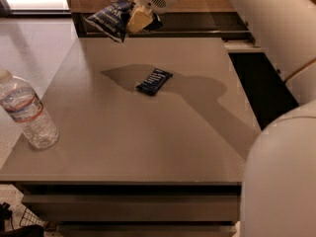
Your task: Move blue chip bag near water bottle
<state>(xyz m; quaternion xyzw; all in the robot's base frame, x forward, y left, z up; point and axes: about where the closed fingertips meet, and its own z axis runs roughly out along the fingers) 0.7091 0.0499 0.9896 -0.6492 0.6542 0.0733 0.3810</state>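
Observation:
The robot's gripper will release the blue chip bag on the grey table (91,118), between the water bottle and the bar wrapper.
The blue chip bag (112,19) is a crumpled navy foil bag with white lettering, held in the air above the table's far edge. My gripper (134,19) is shut on its right side, with a yellowish finger (138,19) against the bag. The water bottle (27,113) is clear ribbed plastic with a white, red and blue label. It stands upright at the table's front left corner, far from the bag.
A small flat dark blue bar wrapper (154,81) lies near the middle of the grey table (148,142). My arm's white body (281,181) fills the right side. A dark shelf runs behind the table's far edge.

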